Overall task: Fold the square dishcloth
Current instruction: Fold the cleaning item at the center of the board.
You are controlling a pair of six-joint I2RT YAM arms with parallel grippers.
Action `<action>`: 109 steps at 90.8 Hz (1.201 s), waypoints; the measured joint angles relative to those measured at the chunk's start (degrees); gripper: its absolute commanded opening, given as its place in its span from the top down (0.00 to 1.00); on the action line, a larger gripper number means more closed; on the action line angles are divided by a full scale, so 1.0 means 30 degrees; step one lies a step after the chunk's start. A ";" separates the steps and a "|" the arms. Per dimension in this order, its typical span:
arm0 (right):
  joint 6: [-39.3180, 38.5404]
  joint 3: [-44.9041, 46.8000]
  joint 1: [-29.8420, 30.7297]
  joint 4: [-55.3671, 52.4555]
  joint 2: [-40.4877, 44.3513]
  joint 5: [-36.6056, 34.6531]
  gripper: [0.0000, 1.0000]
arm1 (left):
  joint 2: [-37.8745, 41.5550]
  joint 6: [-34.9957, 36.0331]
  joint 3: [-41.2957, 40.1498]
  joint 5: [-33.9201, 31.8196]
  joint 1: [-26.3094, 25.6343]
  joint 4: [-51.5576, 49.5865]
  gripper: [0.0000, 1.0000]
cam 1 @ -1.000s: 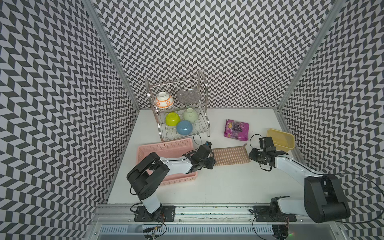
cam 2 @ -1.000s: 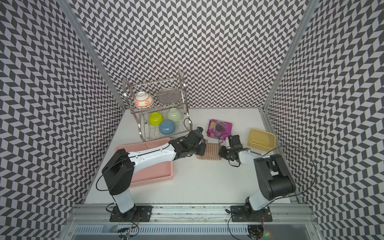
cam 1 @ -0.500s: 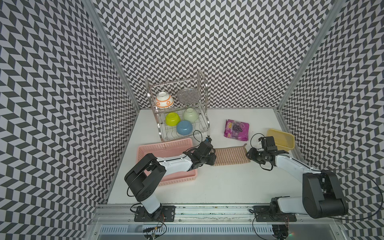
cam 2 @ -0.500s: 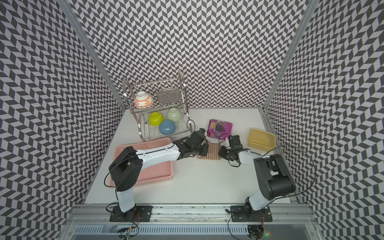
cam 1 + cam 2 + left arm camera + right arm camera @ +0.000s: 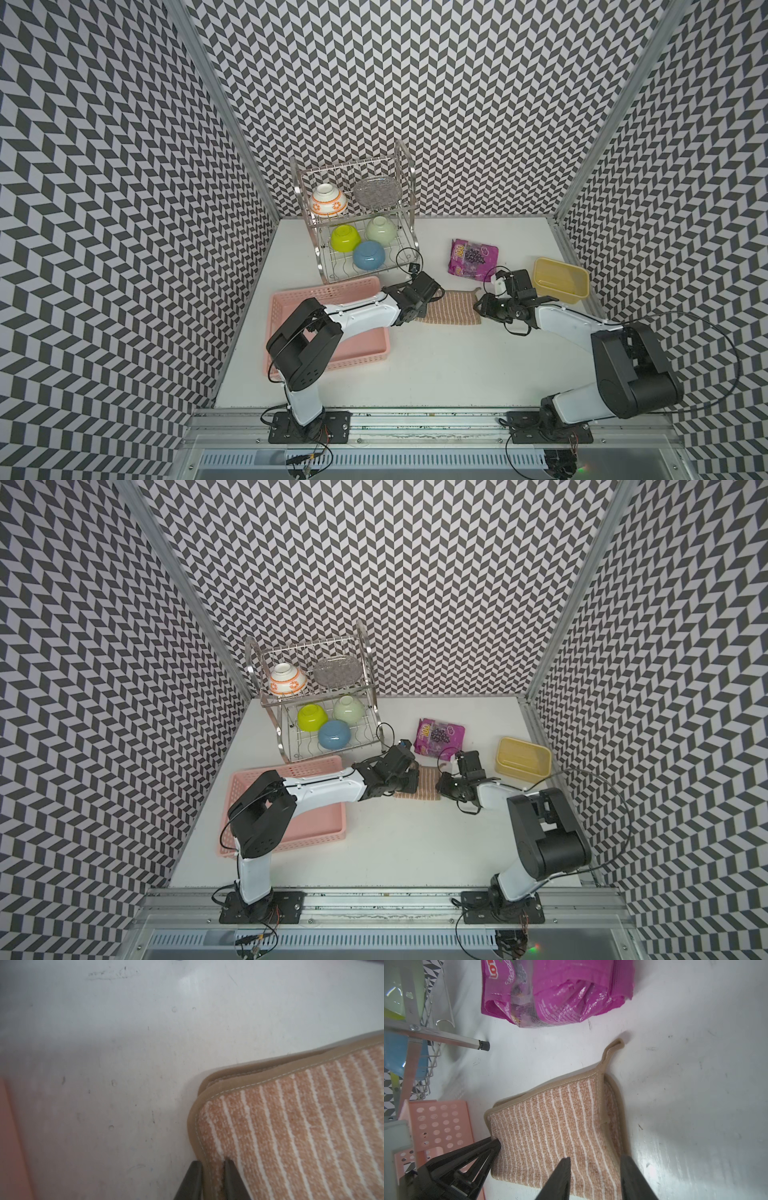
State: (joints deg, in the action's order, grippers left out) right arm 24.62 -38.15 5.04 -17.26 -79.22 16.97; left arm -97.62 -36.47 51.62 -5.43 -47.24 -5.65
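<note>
My right gripper needs to pinch its edging (image 5: 613, 1156), as the dishcloth's looped end lies loose below it, and keep it still while my left gripper does the folding.
The square dishcloth (image 5: 451, 309) (image 5: 426, 785) lies flat on the white table, doubled over, tan-brown with thin pale stripes and darker edging. Its corner loop (image 5: 612, 1049) points toward the back. My left gripper (image 5: 426, 308) (image 5: 212, 1162) is at the cloth's left edge, open a little, with the edging (image 5: 193, 1126) between its fingertips. From the other wrist view the left gripper (image 5: 495, 1146) touches that same edge. My right gripper (image 5: 478, 305) (image 5: 593, 1160) stands open over the cloth's right end, one finger above the stripes, the other at the edge.
A pink basket (image 5: 332, 289) sits left of the cloth, under my left arm. A wire dish rack (image 5: 409, 232) with bowls stands behind it. A purple snack packet (image 5: 473, 255) lies just behind the cloth, and a yellow tub (image 5: 561, 278) is at the right.
My left gripper has slid a little toward the cloth's left edge and its jaws have widened. The right gripper and the cloth have shifted a little to the left.
</note>
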 measured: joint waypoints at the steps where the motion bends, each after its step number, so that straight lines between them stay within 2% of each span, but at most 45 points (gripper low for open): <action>1: 0.0000 0.0000 0.0000 0.0022 0.0000 0.0029 0.58 | -0.0087 -0.0029 0.0044 -0.0044 0.0000 -0.0044 0.60; 20: 0.0015 0.0000 0.0000 0.0408 0.0000 0.0597 0.59 | -0.1625 -0.0182 0.1443 -0.0918 -0.0204 -0.0874 0.64; 50: 0.0146 0.0087 0.0000 0.0605 0.0000 0.1144 0.59 | -0.2951 -0.0248 0.2943 -0.3184 -0.0984 -0.2747 0.63; 56: 0.0153 0.0131 0.0000 0.0707 0.0000 0.1173 0.59 | -0.3067 -0.0248 0.3038 -0.3483 -0.1100 -0.2841 0.68; 63: 0.0153 0.0168 0.0000 0.0780 0.0000 0.1166 0.59 | -0.3089 -0.0248 0.3024 -0.3759 -0.1129 -0.2929 0.77; 74: 0.0153 0.0262 0.0007 0.0867 0.0007 0.1188 0.59 | -0.3024 -0.0299 0.2900 -0.4058 -0.1056 -0.2922 0.83; 89: 0.0175 0.0466 0.0138 0.0933 0.0007 0.1290 0.59 | -0.2856 -0.0131 0.2834 -0.4641 -0.0867 -0.3308 1.00; 109: 0.0466 0.0495 0.0787 0.1158 0.0015 0.1297 0.59 | -0.2659 0.0000 0.2841 -0.5683 -0.0437 -0.4299 1.00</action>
State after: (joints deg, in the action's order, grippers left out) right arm 26.02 -36.67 7.40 -13.78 -79.18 20.86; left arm -105.60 -36.47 60.14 -22.48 -48.56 -18.55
